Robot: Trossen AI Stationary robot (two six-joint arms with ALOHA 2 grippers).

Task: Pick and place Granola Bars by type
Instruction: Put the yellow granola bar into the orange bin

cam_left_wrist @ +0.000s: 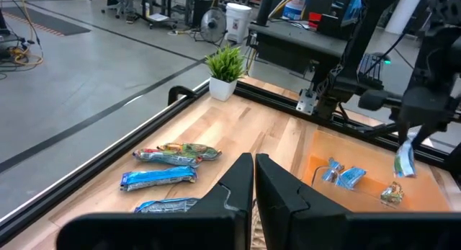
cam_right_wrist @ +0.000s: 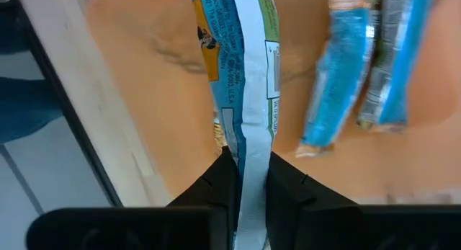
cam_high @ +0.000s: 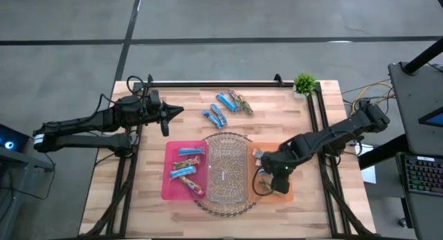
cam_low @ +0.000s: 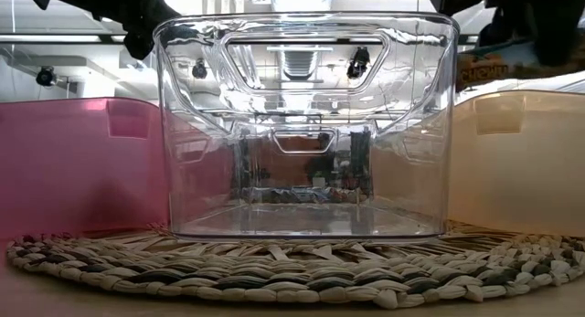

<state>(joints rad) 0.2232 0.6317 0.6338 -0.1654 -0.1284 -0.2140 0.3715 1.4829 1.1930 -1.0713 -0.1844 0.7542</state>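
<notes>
My right gripper needs to let go of the granola bar on the orange bin's bottom beside the three bars [cam_high: 275, 180] [cam_right_wrist: 263, 153] that lie there.
My right gripper [cam_right_wrist: 251, 179] hangs over the orange bin [cam_high: 282, 190], shut on a granola bar [cam_right_wrist: 241, 77] in a blue, white and green wrapper. Three more bars [cam_right_wrist: 356, 70] lie on that bin's floor. The pink bin [cam_high: 168, 185] holds several blue bars [cam_high: 187, 167]. Five bars lie flat on the table toward its far edge: two brown and green [cam_left_wrist: 176, 153] and three blue [cam_left_wrist: 158, 179]. My left gripper [cam_left_wrist: 254, 174] stands shut with nothing in it above the table's left side. My right gripper pinches one end of the bar's wrapper [cam_right_wrist: 251, 160] between its two fingers. The fingers come steeply from above, pointing down. The bar hangs below them [cam_left_wrist: 405, 162], lengthwise and clear of the orange bin's floor.
A clear bin [cam_low: 306, 125] stands between the pink and orange bins on a round woven mat [cam_low: 292, 271]. A small potted plant [cam_high: 304, 83] sits at the far right corner. Black rails [cam_high: 214, 83] run along the table's far edge and sides.
</notes>
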